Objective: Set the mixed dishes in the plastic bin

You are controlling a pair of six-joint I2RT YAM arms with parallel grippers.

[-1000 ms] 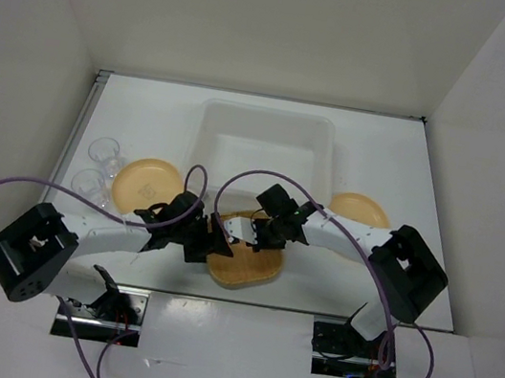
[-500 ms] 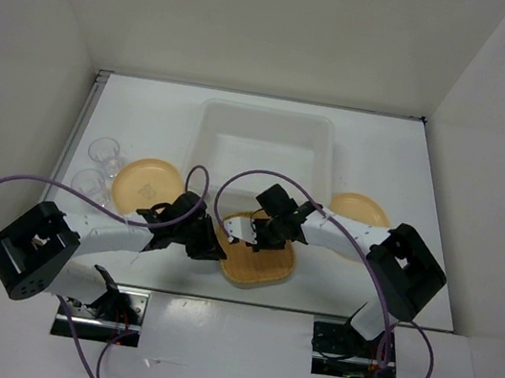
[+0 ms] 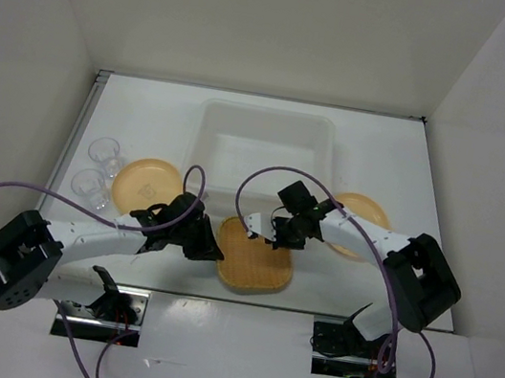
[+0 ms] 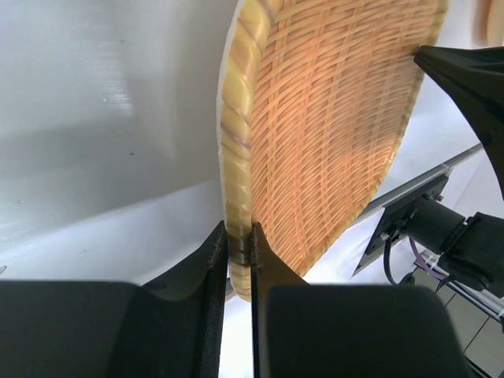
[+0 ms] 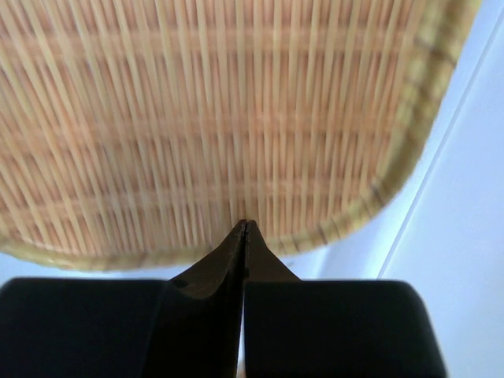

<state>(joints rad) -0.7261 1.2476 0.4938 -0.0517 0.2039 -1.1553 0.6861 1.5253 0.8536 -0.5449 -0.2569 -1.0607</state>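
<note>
I pinch the tray's rim shallowly with my left gripper near its front corner, so next I open and grip deeper, farther from that corner (image 4: 237, 185), before lifting.
The woven wicker-brown tray (image 3: 258, 260) lies near the table's front edge, in front of the plastic bin (image 3: 267, 114). My left gripper (image 3: 216, 247) is shut on the tray's left rim (image 4: 238, 197), one finger on each side of it (image 4: 239, 244). My right gripper (image 3: 264, 237) is shut with nothing in it, its tips just over the tray's woven surface (image 5: 220, 118) near the far edge (image 5: 245, 228). One tan-yellow plate (image 3: 147, 183) lies at the left. The other plate (image 3: 363, 211) lies at the right, partly behind the right arm. Two clear cups (image 3: 104, 152) (image 3: 88, 185) stand at the far left.
The bin is wide, translucent white and holds nothing that I can see. The table's front edge (image 3: 310, 307) runs just below the tray, with the arm bases beyond it. Purple cables loop over both arms.
My left gripper has shut on the tray's rim. The tray has shifted right and shows more fully. My right gripper has drawn back to the right.
</note>
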